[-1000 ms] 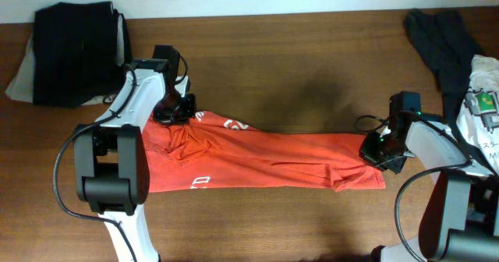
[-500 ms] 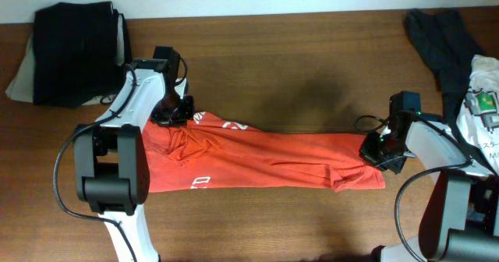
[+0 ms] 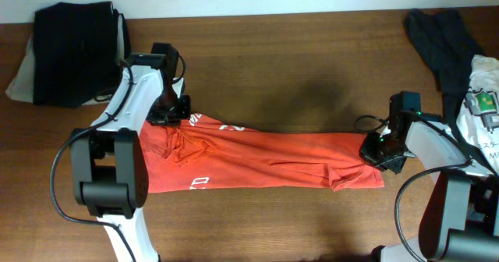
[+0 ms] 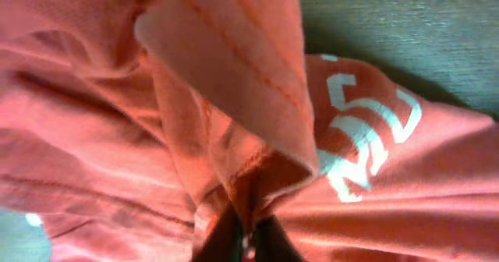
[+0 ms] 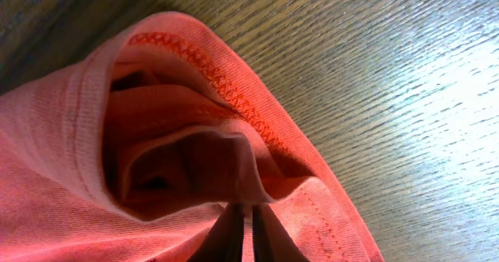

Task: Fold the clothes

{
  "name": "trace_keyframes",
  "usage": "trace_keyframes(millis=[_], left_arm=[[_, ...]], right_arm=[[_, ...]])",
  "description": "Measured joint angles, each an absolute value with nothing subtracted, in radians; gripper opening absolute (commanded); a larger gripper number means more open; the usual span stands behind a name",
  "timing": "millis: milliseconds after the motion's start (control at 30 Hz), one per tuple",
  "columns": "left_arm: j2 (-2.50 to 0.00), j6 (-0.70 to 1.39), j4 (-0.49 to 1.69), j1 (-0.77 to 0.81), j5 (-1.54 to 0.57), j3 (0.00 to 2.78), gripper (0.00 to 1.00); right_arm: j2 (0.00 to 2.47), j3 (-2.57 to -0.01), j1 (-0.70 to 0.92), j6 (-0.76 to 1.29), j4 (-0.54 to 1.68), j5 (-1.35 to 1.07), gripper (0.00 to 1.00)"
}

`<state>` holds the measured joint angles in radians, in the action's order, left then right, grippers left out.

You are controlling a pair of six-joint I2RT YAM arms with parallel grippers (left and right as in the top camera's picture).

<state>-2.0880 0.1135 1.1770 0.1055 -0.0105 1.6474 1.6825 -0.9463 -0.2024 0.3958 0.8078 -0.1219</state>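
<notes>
The T-shirt's end is bunched around my left gripper, so it should open, take the T-shirt's hemmed fold (image 4: 253,168) and pull the cloth heap out flat before folding.
The red-orange T-shirt (image 3: 265,159) lies stretched in a long band across the table, white lettering showing near its left end. My left gripper (image 3: 173,115) is shut on a raised fold of the shirt's upper left corner; in the left wrist view the fingers (image 4: 248,238) pinch bunched fabric (image 4: 234,83) beside white lettering (image 4: 366,129). My right gripper (image 3: 380,149) is shut on the shirt's right end; in the right wrist view its fingers (image 5: 249,231) clamp a hemmed, folded edge (image 5: 203,122) just above the wood.
A black garment (image 3: 74,51) on a pale cloth lies at the back left. A dark grey garment (image 3: 440,40) and a white printed one (image 3: 483,106) lie at the back right. Bare wooden table (image 3: 296,59) lies behind the shirt and along the front.
My left gripper has moved slightly left and up, pulling the shirt's upper left corner with it. The right gripper has stayed in place.
</notes>
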Motion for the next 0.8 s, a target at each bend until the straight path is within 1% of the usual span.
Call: trace_keyframes(millis=[267, 367, 400, 467, 500, 800], left_arm=[[-2.081, 0.112, 1.205, 0.099, 0.013, 1.648, 0.11], [-2.081, 0.112, 1.205, 0.097, 0.012, 1.648, 0.18], [-2.081, 0.113, 1.205, 0.097, 0.012, 1.648, 0.23], [-2.081, 0.104, 1.205, 0.097, 0.008, 1.648, 0.24], [-2.081, 0.102, 1.205, 0.098, 0.001, 1.648, 0.27], [-2.081, 0.096, 1.127, 0.105, -0.015, 1.628, 0.28]], right_arm=[[1.682, -0.946, -0.202, 0.393, 0.808, -0.122, 0.10], [1.682, -0.946, -0.202, 0.393, 0.808, -0.122, 0.10], [1.682, -0.946, -0.202, 0.393, 0.808, -0.122, 0.10], [1.682, -0.946, -0.202, 0.393, 0.808, -0.121, 0.10], [1.682, -0.946, -0.202, 0.393, 0.808, -0.122, 0.10], [1.682, -0.946, -0.202, 0.392, 0.816, -0.122, 0.10]])
